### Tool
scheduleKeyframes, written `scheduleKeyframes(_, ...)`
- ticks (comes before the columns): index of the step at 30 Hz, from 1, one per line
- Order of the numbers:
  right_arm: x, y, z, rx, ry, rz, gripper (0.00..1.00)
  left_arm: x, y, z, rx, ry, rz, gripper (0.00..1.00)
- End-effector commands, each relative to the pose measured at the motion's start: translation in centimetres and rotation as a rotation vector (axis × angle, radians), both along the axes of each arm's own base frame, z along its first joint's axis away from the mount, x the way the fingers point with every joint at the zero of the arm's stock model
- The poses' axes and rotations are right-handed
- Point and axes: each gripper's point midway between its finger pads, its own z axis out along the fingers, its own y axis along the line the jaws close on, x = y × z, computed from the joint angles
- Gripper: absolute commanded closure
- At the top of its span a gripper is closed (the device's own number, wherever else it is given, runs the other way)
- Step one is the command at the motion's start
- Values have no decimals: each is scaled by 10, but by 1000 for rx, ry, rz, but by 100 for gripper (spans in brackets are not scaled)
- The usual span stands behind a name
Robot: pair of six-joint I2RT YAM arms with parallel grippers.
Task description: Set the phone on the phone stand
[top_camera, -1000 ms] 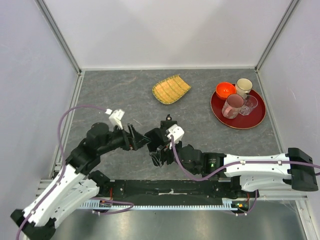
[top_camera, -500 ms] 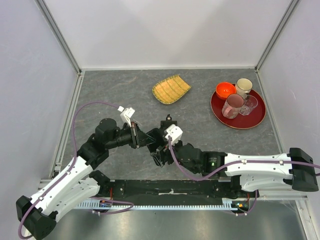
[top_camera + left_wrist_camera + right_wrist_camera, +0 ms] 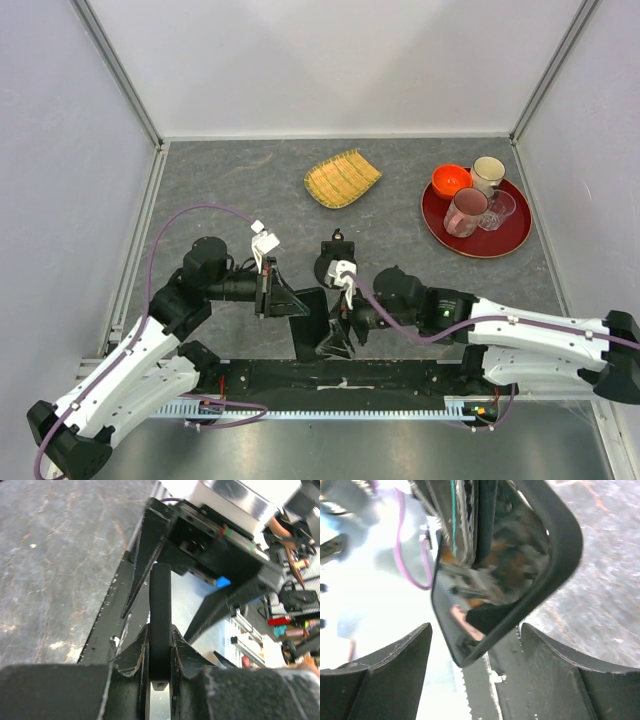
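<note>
The phone in my left gripper slants toward the rail, so my right gripper needs to first take the phone's lower corner [image 3: 466, 651] and turn the phone.
The phone [image 3: 312, 325], a black slab with a glossy face, is held off the table near its front edge. My left gripper [image 3: 293, 304] is shut on it; in the left wrist view the phone [image 3: 160, 615] stands edge-on between the jaws of that gripper [image 3: 160, 636]. My right gripper [image 3: 336, 344] is open around the phone's lower corner [image 3: 490, 595], with a gap to each of the fingers [image 3: 395, 655]. The phone stand [image 3: 333, 262], black with a round disc base, sits just beyond both grippers with nothing on it.
A bamboo tray [image 3: 342, 178] lies at the back centre. A red plate [image 3: 476, 243] at the back right carries an orange bowl [image 3: 451, 180], two mugs and a glass. The black rail [image 3: 400, 378] of the arm bases runs right under the grippers.
My left gripper has closed on the phone. Both grippers and the phone have shifted toward the near edge, away from the stand, and the right arm has swung round to the right.
</note>
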Motion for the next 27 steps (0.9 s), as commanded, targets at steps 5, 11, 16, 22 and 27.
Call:
scheduleKeyframes(5, -47, 1, 68, 284, 117, 298, 36, -36, 3, 64, -196, -221, -231, 98)
scheduleKeyframes(11, -43, 22, 69, 298, 156, 307, 56, -35, 0, 74, -215, -226, -234, 98)
scheduleKeyframes(16, -17, 32, 70, 316, 145, 173, 100, -10, -2, 80, -192, -219, -63, 48)
scheduleKeyframes(22, 64, 4, 74, 375, 109, -243, 100, 27, 7, 74, -224, -194, 230, 4)
scheduleKeyframes(27, 71, -7, 113, 527, 94, -220, 100, 24, -5, 47, -262, -102, 169, 12)
